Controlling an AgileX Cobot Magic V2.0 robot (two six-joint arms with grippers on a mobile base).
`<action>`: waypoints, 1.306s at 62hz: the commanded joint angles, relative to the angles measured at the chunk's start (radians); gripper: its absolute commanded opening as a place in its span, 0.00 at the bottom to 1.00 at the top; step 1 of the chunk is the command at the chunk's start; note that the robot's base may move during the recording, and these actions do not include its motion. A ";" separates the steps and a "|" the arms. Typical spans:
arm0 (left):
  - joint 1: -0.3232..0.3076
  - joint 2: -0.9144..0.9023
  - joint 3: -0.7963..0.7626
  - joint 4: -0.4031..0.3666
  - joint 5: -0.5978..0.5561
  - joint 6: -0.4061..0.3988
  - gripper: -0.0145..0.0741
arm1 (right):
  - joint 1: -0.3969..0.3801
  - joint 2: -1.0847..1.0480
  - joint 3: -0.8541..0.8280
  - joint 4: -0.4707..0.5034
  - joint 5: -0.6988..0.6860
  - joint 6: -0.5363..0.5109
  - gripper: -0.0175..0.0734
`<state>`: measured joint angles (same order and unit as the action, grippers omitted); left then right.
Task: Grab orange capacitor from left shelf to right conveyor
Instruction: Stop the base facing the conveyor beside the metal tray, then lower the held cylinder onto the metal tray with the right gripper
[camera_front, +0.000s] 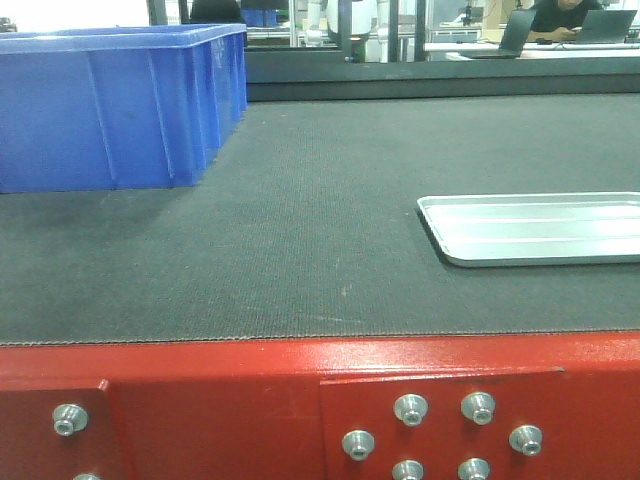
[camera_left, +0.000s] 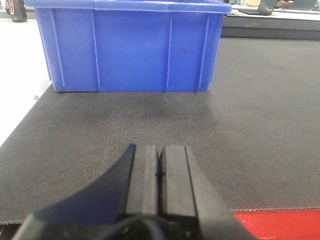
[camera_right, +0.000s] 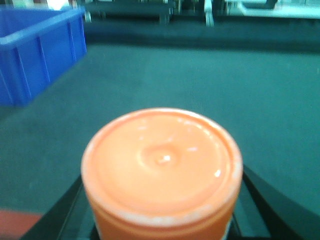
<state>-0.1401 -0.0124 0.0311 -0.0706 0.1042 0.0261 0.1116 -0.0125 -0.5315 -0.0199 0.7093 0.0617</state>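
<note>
Next, I set the orange capacitor down upright near the middle of the shallow silver tray (camera_front: 582, 233) with my right gripper.
The orange capacitor (camera_right: 161, 167) fills the lower middle of the right wrist view, its round end face towards the camera. My right gripper (camera_right: 161, 220) is shut on it, black fingers (camera_right: 265, 205) showing on either side, and holds it above the near edge of the right conveyor (camera_right: 200, 95). My left gripper (camera_left: 160, 162) is shut and empty, its two pads pressed together, low over the conveyor belt (camera_left: 250, 125) near its front edge. The front view shows the dark grey belt (camera_front: 300, 220) and its red bolted frame (camera_front: 250, 400); neither gripper shows there. The left shelf is out of view.
A blue plastic bin (camera_front: 110, 100) stands on the belt at the far left, straight ahead of my left gripper (camera_left: 130, 45). A shallow silver tray (camera_front: 540, 228) lies on the belt at the right. People and desks are far behind.
</note>
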 joint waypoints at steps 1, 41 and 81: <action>0.001 -0.011 -0.004 -0.003 -0.083 -0.002 0.02 | -0.007 0.070 -0.033 -0.012 -0.177 -0.002 0.30; 0.001 -0.011 -0.004 -0.003 -0.083 -0.002 0.02 | -0.007 1.036 -0.172 -0.012 -0.925 -0.002 0.30; 0.001 -0.011 -0.004 -0.003 -0.083 -0.002 0.02 | -0.011 1.596 -0.079 -0.014 -1.572 -0.021 0.30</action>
<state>-0.1401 -0.0124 0.0311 -0.0706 0.1042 0.0261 0.1100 1.5803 -0.5904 -0.0238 -0.7373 0.0562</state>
